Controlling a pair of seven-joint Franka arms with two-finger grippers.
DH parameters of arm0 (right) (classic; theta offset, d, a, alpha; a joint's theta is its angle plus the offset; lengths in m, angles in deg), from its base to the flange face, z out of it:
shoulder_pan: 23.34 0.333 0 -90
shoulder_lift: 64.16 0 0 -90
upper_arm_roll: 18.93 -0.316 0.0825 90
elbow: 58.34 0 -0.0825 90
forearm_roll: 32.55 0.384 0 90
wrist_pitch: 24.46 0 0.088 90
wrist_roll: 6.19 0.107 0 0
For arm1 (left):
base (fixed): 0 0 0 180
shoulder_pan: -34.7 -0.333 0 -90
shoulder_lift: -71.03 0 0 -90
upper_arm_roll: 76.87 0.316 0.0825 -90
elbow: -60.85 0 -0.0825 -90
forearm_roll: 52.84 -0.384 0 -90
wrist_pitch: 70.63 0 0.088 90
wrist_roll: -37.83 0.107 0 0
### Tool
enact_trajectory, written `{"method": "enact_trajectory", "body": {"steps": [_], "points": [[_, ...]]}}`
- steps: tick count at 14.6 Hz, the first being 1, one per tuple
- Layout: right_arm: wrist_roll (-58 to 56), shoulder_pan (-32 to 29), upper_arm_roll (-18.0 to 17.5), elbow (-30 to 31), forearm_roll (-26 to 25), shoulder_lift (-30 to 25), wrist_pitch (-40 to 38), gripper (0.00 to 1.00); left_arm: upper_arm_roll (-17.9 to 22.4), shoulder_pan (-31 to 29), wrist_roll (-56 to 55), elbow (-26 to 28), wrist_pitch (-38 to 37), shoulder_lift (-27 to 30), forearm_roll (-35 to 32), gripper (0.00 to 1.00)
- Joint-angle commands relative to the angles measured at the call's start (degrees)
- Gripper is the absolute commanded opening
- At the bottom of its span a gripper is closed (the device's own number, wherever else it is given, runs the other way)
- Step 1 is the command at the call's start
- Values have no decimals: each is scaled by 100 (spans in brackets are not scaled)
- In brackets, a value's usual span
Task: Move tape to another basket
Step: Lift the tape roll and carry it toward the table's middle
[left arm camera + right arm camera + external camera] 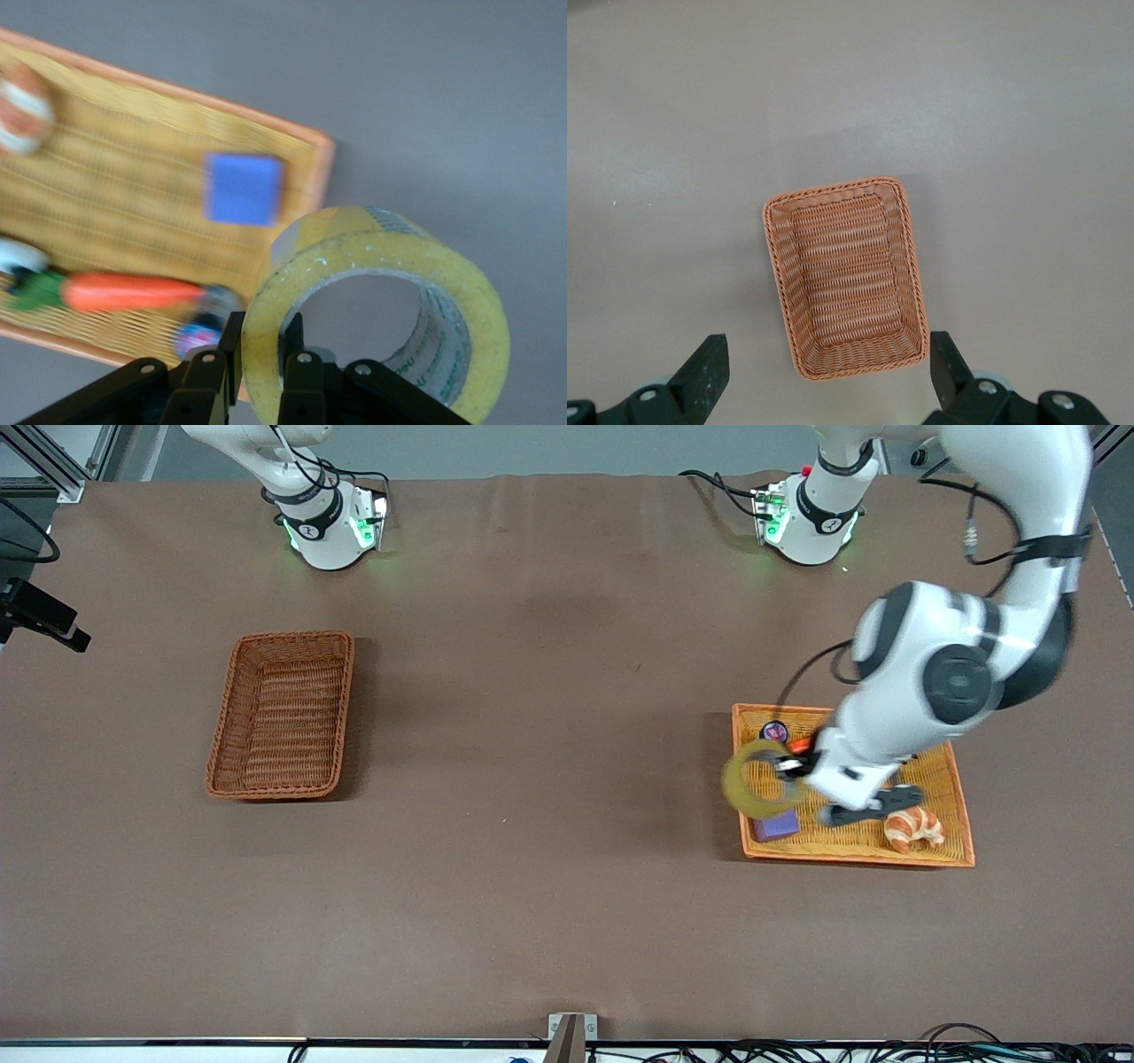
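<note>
The yellowish tape, now held over the tray's edge, will be let go by my left gripper on the bare brown table (522,751) between the tray and the reddish-brown basket.
The yellowish tape (757,779) is a wide ring held in the air over the edge of the light orange tray (939,779) that faces the right arm's end of the table. My left gripper (791,769) is shut on the tape's wall, one finger inside the hole and one outside, as the left wrist view shows for the gripper (263,332) and the tape (354,243). The reddish-brown basket (282,716) stands empty toward the right arm's end. My right gripper (826,361) is open and empty, high over the basket (849,279), and is partly in the front view, at its left edge.
The tray (115,177) holds an orange-and-white striped toy (912,828), a purple-blue block (775,826) (244,188), an orange carrot toy (124,290) and a small round dark object (773,732). Bare brown table lies between tray and basket.
</note>
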Motion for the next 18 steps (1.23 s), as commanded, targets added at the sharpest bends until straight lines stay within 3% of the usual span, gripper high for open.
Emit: {"method": "enact_trajectory", "body": {"steps": [1, 5, 8, 15, 16, 17, 18], "points": [[78, -5, 0, 29, 72, -32, -12, 100, 45, 764, -1251, -995, -159, -967, -75, 0], [78, -5, 0, 29, 72, -32, -12, 100, 229, 1908, -1755, -1674, -2, -1838, -66, 0], [78, -5, 0, 29, 81, -24, -12, 100, 247, 2470, -2273, -1763, 962, -2287, -75, 0], [78, -5, 0, 29, 72, -24, -12, 100, 256, 3051, -2459, -1772, 2010, -2938, -75, 7], [86, -5, 0, 29, 80, -24, -21, 100, 291, 3104, -2459, -1763, 2011, -2947, -84, 17], [78, -5, 0, 29, 81, -24, -21, 100, 352, 3131, -2459, -1737, 1968, -2913, -92, 41], [86, -5, 0, 29, 81, -24, -21, 100, 396, 3148, -2476, -1728, 1959, -2860, -75, 99]]}}
